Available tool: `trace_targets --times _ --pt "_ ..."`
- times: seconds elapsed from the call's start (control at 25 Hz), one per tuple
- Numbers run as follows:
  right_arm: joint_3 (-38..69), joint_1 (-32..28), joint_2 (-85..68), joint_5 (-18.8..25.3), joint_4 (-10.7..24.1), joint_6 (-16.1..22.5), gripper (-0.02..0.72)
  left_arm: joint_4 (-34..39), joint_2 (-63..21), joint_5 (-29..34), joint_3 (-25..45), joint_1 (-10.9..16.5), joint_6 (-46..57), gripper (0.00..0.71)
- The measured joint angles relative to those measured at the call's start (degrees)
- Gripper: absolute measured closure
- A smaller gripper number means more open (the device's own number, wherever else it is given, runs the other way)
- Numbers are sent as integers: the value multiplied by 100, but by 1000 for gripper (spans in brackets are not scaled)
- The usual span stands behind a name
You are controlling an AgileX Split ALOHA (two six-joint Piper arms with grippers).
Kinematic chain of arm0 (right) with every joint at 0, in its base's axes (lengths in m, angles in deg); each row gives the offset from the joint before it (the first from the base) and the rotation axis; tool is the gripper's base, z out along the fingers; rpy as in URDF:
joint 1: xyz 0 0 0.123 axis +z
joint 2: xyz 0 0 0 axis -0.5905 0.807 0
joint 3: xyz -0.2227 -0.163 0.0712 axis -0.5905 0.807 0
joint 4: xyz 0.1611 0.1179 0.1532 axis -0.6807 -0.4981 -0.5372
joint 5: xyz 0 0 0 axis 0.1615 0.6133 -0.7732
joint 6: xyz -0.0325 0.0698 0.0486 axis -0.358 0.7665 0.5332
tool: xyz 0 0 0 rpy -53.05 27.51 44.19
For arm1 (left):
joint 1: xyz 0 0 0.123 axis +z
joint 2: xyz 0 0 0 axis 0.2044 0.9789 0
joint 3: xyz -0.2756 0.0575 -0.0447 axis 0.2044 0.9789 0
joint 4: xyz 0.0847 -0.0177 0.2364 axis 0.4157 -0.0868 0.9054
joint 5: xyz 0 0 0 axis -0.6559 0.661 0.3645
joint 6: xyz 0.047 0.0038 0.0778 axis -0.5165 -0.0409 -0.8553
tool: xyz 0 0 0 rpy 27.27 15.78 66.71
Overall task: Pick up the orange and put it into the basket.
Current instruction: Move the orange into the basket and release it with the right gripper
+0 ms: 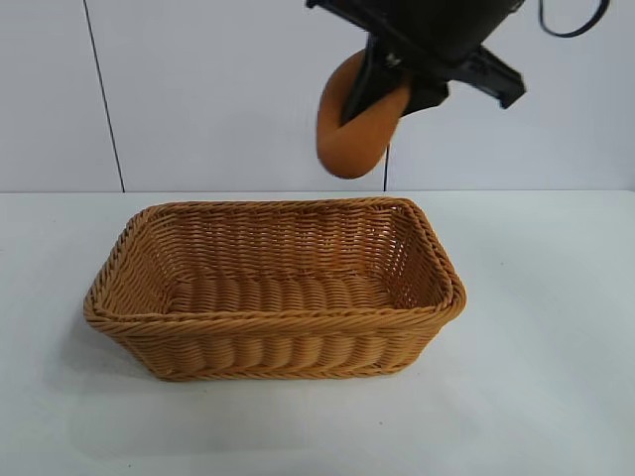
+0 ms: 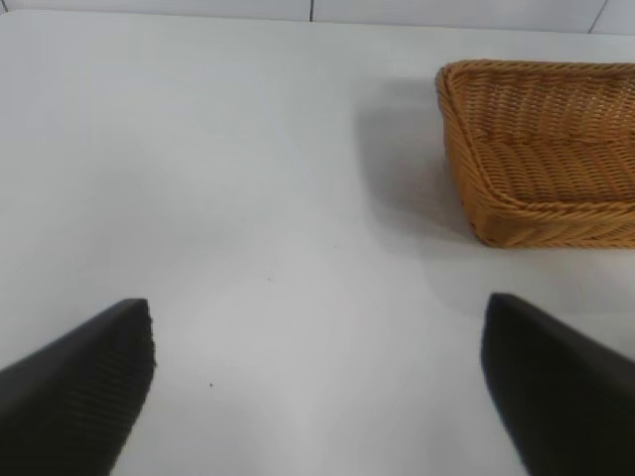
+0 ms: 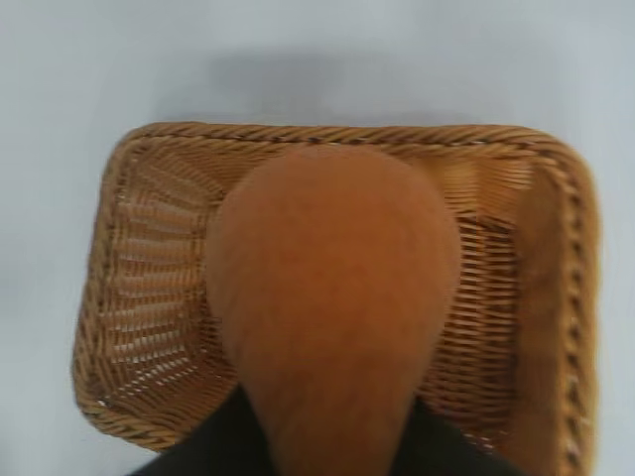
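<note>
Next, I let go of the orange, which hangs high above the basket now, with my right gripper on the middle of the basket's wicker bottom (image 1: 275,286).
The orange (image 1: 347,134) hangs high above the basket (image 1: 134,307), pinched at its narrow end by my right gripper (image 1: 382,84), which is shut on it. Seen from the right wrist, the orange (image 3: 332,297) fills the middle of the picture, with the basket (image 3: 139,421) directly beneath it. The tan wicker basket stands in the middle of the white table and holds nothing. My left gripper (image 2: 317,387) hovers high over bare table, its jaws wide open and empty. The basket (image 2: 466,169) lies some way ahead of it and off to one side.
White table (image 1: 556,377) runs all round the basket. A pale wall with a dark vertical seam (image 1: 104,99) stands behind. A black cable (image 1: 571,25) loops at the right arm's top.
</note>
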Motion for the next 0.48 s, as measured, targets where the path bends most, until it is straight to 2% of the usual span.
trace_targets --times 0.32,0.48 --pt "-106 441 1160 -971 -240 33 637 0 0 0 0 0 0 71" --pt "-106 441 1530 -1035 -252 33 637 0 0 0 0 0 0 71"
